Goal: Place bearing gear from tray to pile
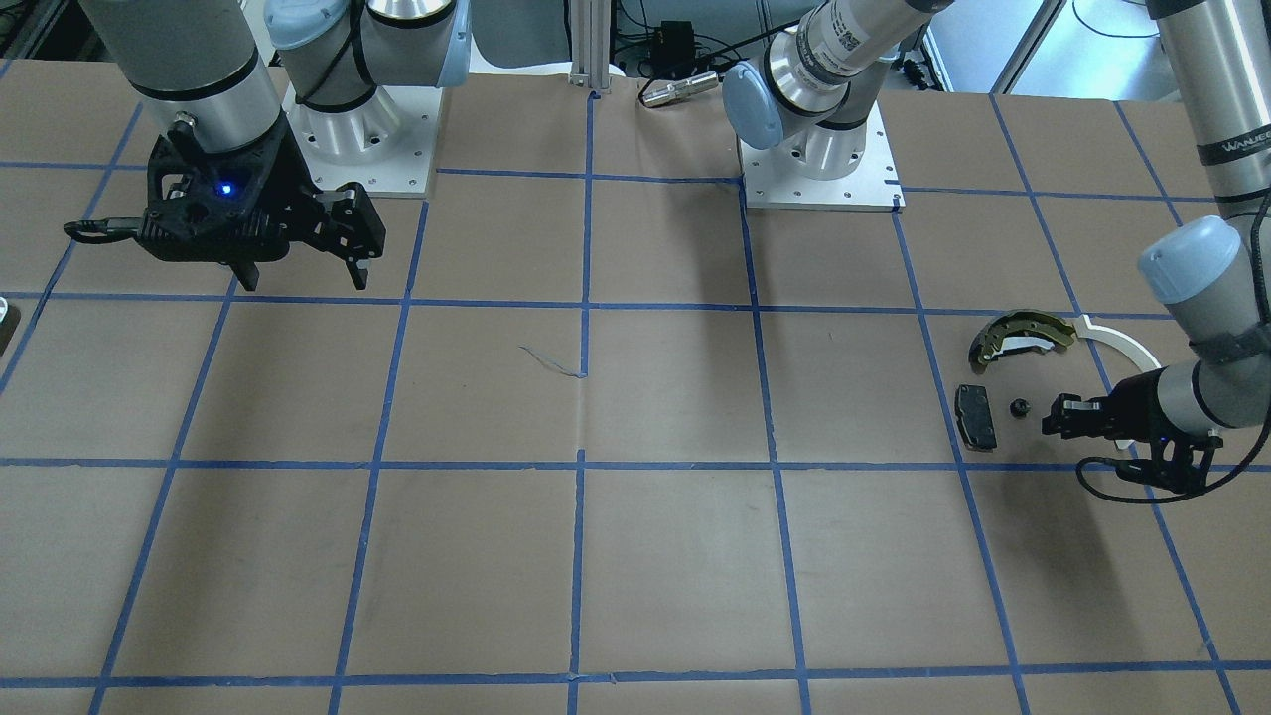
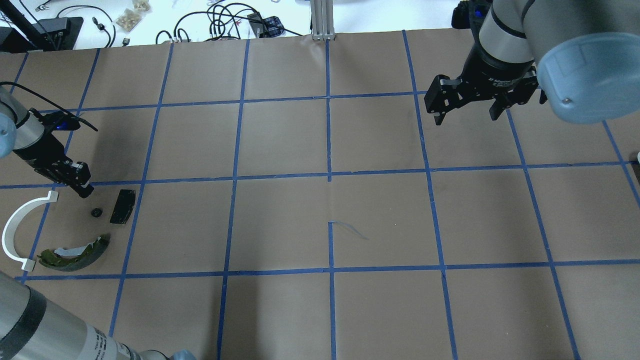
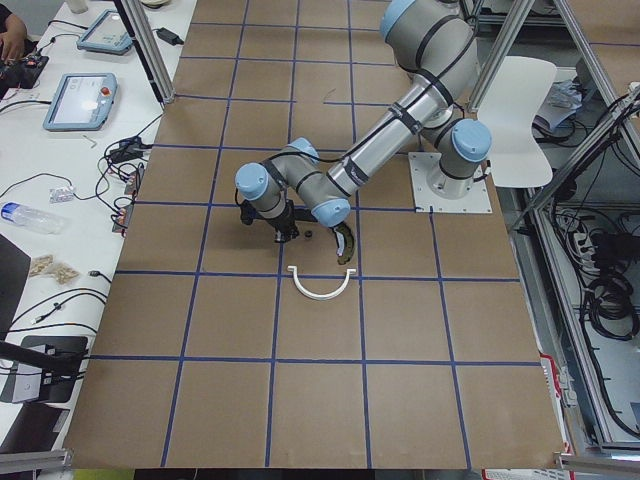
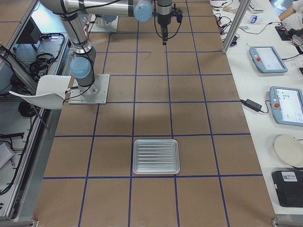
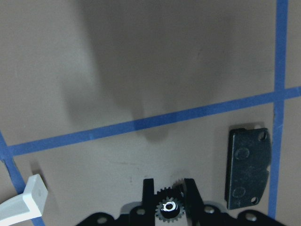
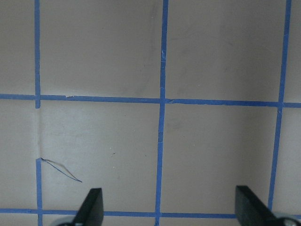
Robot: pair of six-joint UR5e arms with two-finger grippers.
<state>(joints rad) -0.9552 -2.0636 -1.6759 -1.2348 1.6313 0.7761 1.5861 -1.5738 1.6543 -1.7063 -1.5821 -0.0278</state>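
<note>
I need to release the bearing gear with my left gripper beside the other small black gear (image 1: 1038, 405), on that gear's side away from the pad.
Another gear (image 1: 1018, 407), small and black, lies on the paper in the pile, between the black rectangular pad (image 1: 975, 417) and my left gripper (image 1: 1051, 422). The dark olive brake shoe (image 1: 1023, 333) and the white arc strip (image 1: 1117, 343) lie just behind it. In the left wrist view the bearing gear (image 5: 168, 206) shows in the gap between the fingers (image 5: 148, 188), which are closed on it and hold it. The overhead view shows the gear (image 2: 96, 212) held in the left gripper's fingertips (image 2: 85, 191). My right gripper (image 2: 467, 118) is wide open and empty, far away. The ribbed metal tray (image 4: 156, 156) is empty.
The table is brown paper with a blue tape grid (image 2: 329, 175). The arm bases (image 1: 819, 169) stand at the robot's edge. A loose tape curl (image 2: 350, 229) lies near the middle. Tablets and cables lie on a side bench (image 4: 270, 59).
</note>
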